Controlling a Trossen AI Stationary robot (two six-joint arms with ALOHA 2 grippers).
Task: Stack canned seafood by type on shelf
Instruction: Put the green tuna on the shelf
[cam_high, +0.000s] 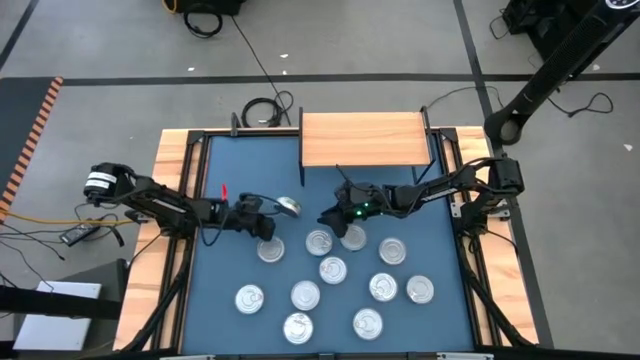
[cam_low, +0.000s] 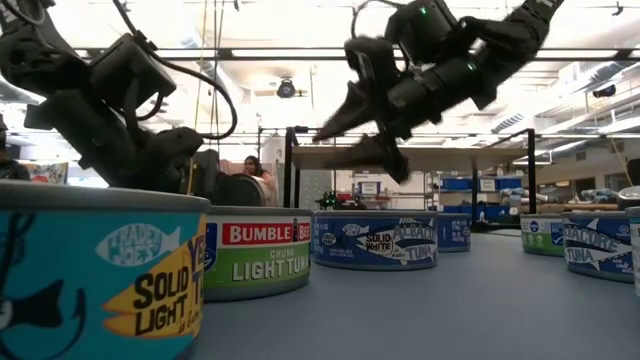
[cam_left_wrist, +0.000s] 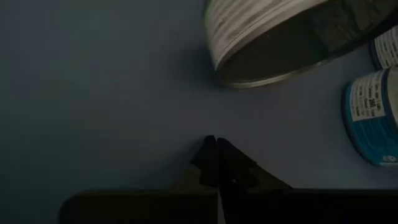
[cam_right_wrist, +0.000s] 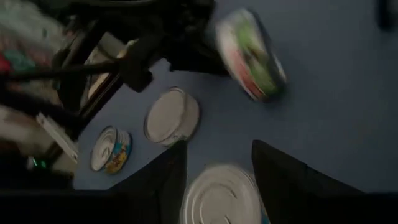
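Observation:
The robot's right gripper needs to close across the lid and bottom (cam_high: 289, 206) (cam_right_wrist: 251, 57) of the green-and-red labelled tin that stands tipped up next to the left gripper.
Several canned seafood tins with silver lids sit flat on the blue table (cam_high: 220, 300), in front of the light-wood shelf (cam_high: 362, 138), whose top is bare. One green-and-red labelled tin (cam_high: 288, 206) (cam_right_wrist: 252, 53) is tipped up on its rim just beyond my left gripper (cam_high: 266, 222) (cam_left_wrist: 214, 155). That gripper is shut, low over the table, and a gap shows between it and the tin (cam_left_wrist: 280, 37). My right gripper (cam_high: 330, 214) (cam_low: 362, 130) hangs open above the table, over a flat tin (cam_right_wrist: 221, 196) that shows between its fingers.
More tins lie toward the near edge, among them a teal-labelled tin (cam_low: 100, 270) and a red-and-green tin (cam_low: 258, 250) close to the low camera. Blue-labelled tins (cam_low: 375, 240) stand farther back. Wooden strips (cam_high: 170, 170) edge the table. Bare blue surface lies at the far left.

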